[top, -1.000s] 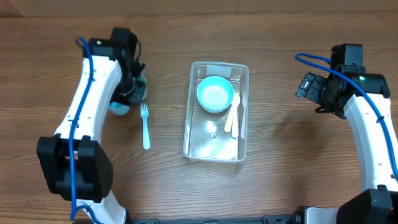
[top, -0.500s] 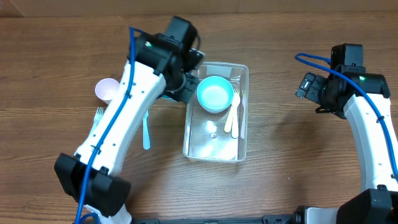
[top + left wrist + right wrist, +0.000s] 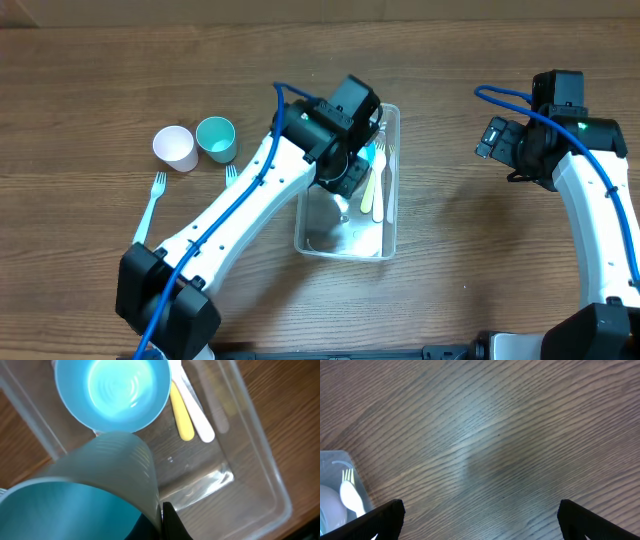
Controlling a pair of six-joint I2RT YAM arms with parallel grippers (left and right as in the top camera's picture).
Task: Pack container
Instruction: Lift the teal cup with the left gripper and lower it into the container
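Next, I let go of the teal cup with my left gripper on the bare near part of the container's bottom (image 3: 347, 231) (image 3: 187, 481), just below the yellow fork.
The clear plastic container (image 3: 345, 243) stands mid-table. My left gripper (image 3: 345, 175) hovers over its near half, shut on the wall of a teal cup (image 3: 85, 495), one finger inside and one outside. In the left wrist view my gripper (image 3: 162, 522) is above the container's floor (image 3: 225, 475), with a blue bowl (image 3: 112, 392), a yellow fork (image 3: 180, 412) and a white utensil (image 3: 197, 412) inside the container. My right gripper (image 3: 495, 138) is open and empty over bare table at the right; in its wrist view (image 3: 480, 525) the jaws stand wide apart.
A white cup (image 3: 175, 148) and a teal cup (image 3: 215, 138) stand on the table at the left. A light blue fork (image 3: 150, 205) lies below them, and another fork (image 3: 230, 172) is partly hidden under my left arm. The container's corner (image 3: 335, 490) shows in the right wrist view.
My left arm has swung right from the cups to above the container, carrying a teal cup. Two cups now show at the left. The right arm has not moved.
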